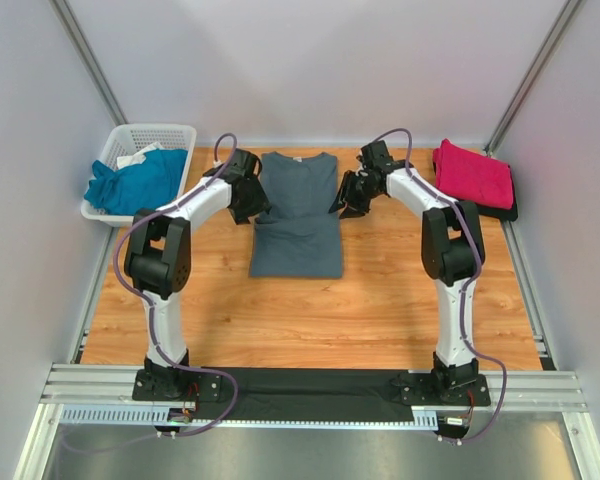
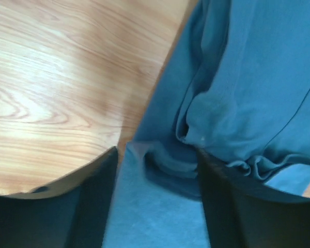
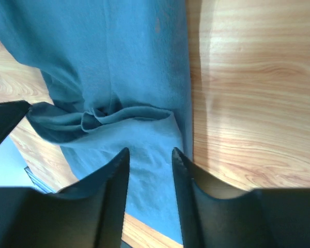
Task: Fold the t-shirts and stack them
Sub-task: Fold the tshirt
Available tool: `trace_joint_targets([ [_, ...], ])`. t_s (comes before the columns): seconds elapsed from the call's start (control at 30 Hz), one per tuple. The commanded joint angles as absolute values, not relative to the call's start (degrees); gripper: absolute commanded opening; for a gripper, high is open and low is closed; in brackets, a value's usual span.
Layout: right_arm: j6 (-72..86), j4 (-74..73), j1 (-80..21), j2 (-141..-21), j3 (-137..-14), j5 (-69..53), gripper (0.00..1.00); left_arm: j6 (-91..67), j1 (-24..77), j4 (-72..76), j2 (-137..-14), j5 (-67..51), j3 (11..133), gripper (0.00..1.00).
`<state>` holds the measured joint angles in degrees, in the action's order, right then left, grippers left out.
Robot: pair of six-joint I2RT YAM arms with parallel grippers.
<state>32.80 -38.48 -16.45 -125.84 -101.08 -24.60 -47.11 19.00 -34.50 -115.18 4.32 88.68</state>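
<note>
The folded-up hem of the grey t-shirt lies rumpled. My right gripper should press down the corner (image 3: 169,123) under it with closed fingers while my left gripper straightens the other corner of the t-shirt.
The dark slate-grey t-shirt (image 1: 298,215) lies flat at the table's back middle, collar away from me, with both sleeves folded inward. My left gripper (image 1: 248,205) is open at the shirt's left edge, and its fingers straddle bunched folded fabric (image 2: 212,113) in the left wrist view. My right gripper (image 1: 348,200) is open at the shirt's right edge, its fingers apart over the corner of the folded-up hem (image 3: 129,119). The magenta-pink t-shirt (image 1: 472,172) lies folded at the back right. The teal-blue t-shirt (image 1: 135,182) is crumpled in the basket.
A white lattice basket (image 1: 170,133) stands at the back left corner and also holds something white. A dark cloth (image 1: 500,211) shows under the pink shirt. Bare wooden table (image 1: 300,310) stretches in front of the grey shirt. Grey walls close in on three sides.
</note>
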Motion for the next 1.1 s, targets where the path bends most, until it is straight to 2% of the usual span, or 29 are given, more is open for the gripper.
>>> trace_joint_targets([
  [0.0,30.16,-40.24,-15.91,-124.28,-106.07,-25.57,0.46,-46.15,17.49,-32.70,-108.92,4.92,90.53,0.71],
  [0.07,28.83,-41.92,-15.91,-123.14,-107.31,-25.40,0.52,-45.79,17.49,-32.43,-106.19,5.01,89.74,0.76],
  [0.17,27.42,-42.54,-16.08,-116.92,-106.00,-23.12,0.55,-48.24,17.58,-29.72,-99.77,2.56,84.48,0.82],
  [0.33,29.09,-35.43,-17.40,-108.91,-94.17,-23.47,0.56,-52.73,19.76,-18.14,-89.57,-0.96,69.45,0.83],
  [0.43,30.85,-31.03,-18.54,-107.14,-88.97,-23.82,0.54,-54.14,21.62,-11.18,-88.42,-2.81,64.52,0.77],
  [0.5,31.81,-28.31,-19.42,-107.66,-87.37,-23.47,0.47,-54.49,22.32,-7.84,-89.64,-4.39,63.20,0.63],
  [0.57,33.91,-24.03,-20.21,-108.71,-85.27,-23.64,0.37,-55.10,23.29,-4.58,-92.01,-4.66,63.37,0.44],
  [0.7,37.52,-17.59,-21.00,-111.88,-84.72,-24.52,0.28,-56.69,23.82,-1.59,-96.32,-5.97,65.21,0.19],
  [0.77,38.32,-16.18,-21.18,-114.33,-85.78,-24.35,0.24,-57.13,24.08,-0.35,-97.99,-6.41,65.92,0.12],
  [1.07,39.11,-17.84,-21.18,-121.46,-91.14,-18.99,0.20,-58.27,25.14,-2.72,-109.67,-4.58,74.96,0.01],
])
